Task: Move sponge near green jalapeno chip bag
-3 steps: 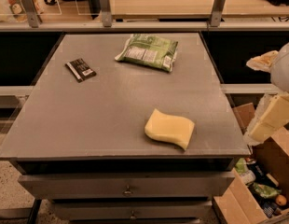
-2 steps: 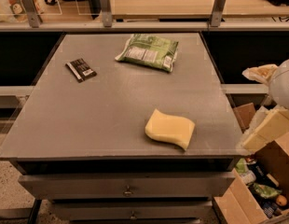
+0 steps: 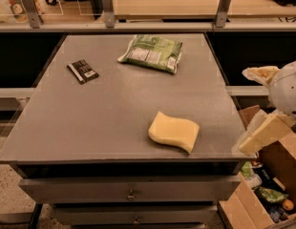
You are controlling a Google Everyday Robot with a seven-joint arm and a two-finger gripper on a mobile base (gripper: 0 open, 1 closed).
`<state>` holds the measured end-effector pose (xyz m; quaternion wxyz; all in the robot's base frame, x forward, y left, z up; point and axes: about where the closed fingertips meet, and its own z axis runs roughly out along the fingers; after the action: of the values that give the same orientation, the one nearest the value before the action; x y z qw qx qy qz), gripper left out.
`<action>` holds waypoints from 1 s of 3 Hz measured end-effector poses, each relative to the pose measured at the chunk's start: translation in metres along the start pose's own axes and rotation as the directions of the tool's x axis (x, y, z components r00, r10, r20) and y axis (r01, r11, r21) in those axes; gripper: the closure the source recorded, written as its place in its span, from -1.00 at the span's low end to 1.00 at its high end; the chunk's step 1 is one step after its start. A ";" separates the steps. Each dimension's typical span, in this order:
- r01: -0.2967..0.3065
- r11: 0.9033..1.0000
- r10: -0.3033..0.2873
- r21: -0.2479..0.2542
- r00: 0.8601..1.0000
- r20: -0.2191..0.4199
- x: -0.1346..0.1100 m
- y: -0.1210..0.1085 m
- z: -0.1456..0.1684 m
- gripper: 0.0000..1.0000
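Note:
Next, I close on the sponge's end (image 3: 186, 133) nearest the cardboard box, leaving the opposite end free.
The sponge (image 3: 174, 131), a pale yellow foam block with wavy edges, lies on the grey table (image 3: 114, 113) near its front right corner. The green jalapeno chip bag (image 3: 153, 53) lies flat at the table's back centre, white label panel up, well apart from the sponge. My gripper (image 3: 247, 109) is off the table's right edge, to the right of the sponge and not touching it. It is open and empty. One pale yellow finger (image 3: 263, 133) points down-left and the other finger (image 3: 259, 73) sits higher up.
A small flat black packet (image 3: 83, 70) lies at the table's back left. An open cardboard box (image 3: 267, 194) with clutter stands on the floor at the lower right. A raised shelf rail (image 3: 148, 25) runs behind the table. Drawers sit under the front edge.
My gripper has dropped a little and shifted slightly left toward the table's right edge. The sponge, chip bag and black packet have not moved.

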<state>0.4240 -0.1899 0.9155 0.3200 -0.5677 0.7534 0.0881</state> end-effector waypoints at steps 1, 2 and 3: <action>0.020 1.000 -0.022 0.017 0.994 0.106 -0.015 0.004 0.022 -1.00; 0.032 0.999 -0.030 -0.010 0.988 0.151 -0.021 0.010 0.046 -1.00; 0.045 0.997 -0.033 -0.068 0.987 0.160 -0.025 0.016 0.071 -1.00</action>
<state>0.4398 -0.1291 0.8708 0.3600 -0.5845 0.7108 0.1534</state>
